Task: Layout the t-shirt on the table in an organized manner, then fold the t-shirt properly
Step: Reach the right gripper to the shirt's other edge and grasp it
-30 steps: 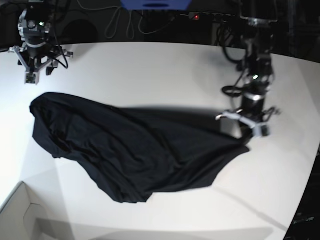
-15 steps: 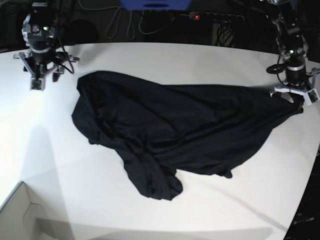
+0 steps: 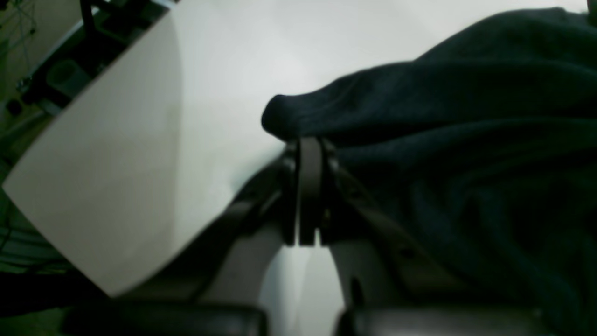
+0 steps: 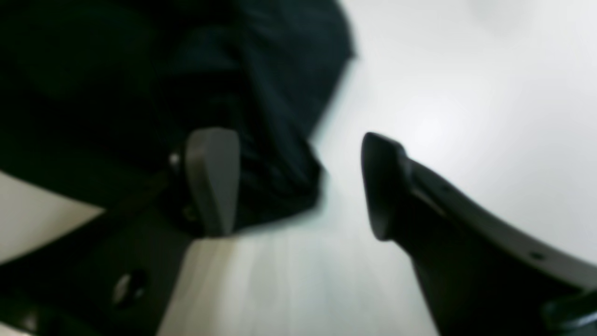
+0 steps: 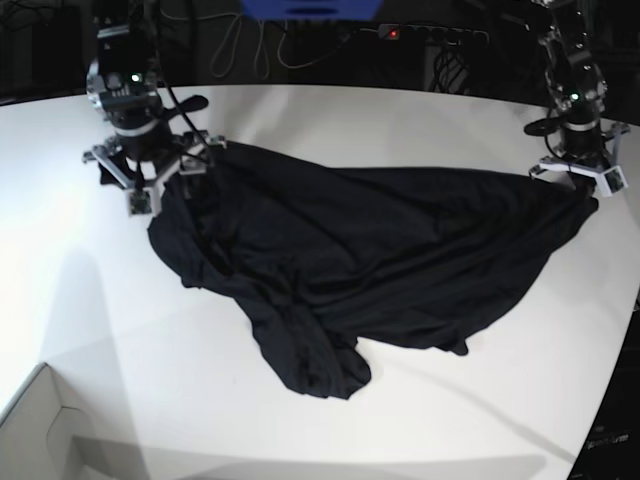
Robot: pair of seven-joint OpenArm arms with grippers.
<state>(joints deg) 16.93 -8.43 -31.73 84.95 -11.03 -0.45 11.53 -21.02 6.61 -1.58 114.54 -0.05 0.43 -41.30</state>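
Note:
My left gripper is going to release the black t-shirt's corner on the white table, a little inward from the curved edge (image 5: 541, 178).
The black t-shirt (image 5: 380, 250) lies crumpled and stretched across the white table (image 5: 350, 120), with a bunched lobe toward the front. My left gripper (image 5: 578, 178) is at the shirt's far right corner. In the left wrist view it (image 3: 308, 149) is shut, pinching a fold of the t-shirt (image 3: 466, 140). My right gripper (image 5: 150, 175) stands at the shirt's upper left edge. Seen from the right wrist, it (image 4: 298, 186) is open over the table, and the t-shirt (image 4: 233, 70) edge reaches partly into the gap beside the left fingertip (image 4: 210, 182).
A white cardboard box corner (image 5: 40, 430) sits at the front left. Cables and a power strip (image 5: 400, 33) run behind the table. The table's curved edge (image 5: 620, 330) passes close to the left gripper on the right side.
The left gripper dragged the shirt rightward, stretching it out, and now moves slightly left. The right gripper has moved right onto the shirt's left edge and its jaws have spread wider.

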